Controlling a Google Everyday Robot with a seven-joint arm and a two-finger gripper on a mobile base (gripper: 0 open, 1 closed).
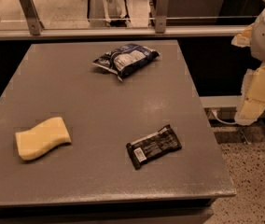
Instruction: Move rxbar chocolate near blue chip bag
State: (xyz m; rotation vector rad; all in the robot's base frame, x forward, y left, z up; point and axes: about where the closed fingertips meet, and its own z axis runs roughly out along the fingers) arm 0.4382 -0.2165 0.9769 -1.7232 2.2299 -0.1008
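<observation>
The rxbar chocolate bar must move, so next my gripper goes to the middle of the rxbar chocolate (pixel 158 144) and closes there across its long sides.
The rxbar chocolate (pixel 153 146) is a flat black wrapper with white text and a white barcode patch at its left end. It lies on the grey table (pixel 100 97), front right of centre, turned slightly. The blue chip bag (pixel 126 59) is wrinkly dark blue with a white-grey patch and lies near the table's far edge, well apart from the bar. My gripper (pixel 254 107) hangs on the white arm at the right edge of the view, beyond the table's right side and above the floor, far from both things and holding nothing that I can see.
A yellow wavy sponge (pixel 43 138) lies at the table's front left. A rail with metal posts (pixel 161 8) runs behind the table. Speckled floor (pixel 249 181) lies to the right of the table's edge.
</observation>
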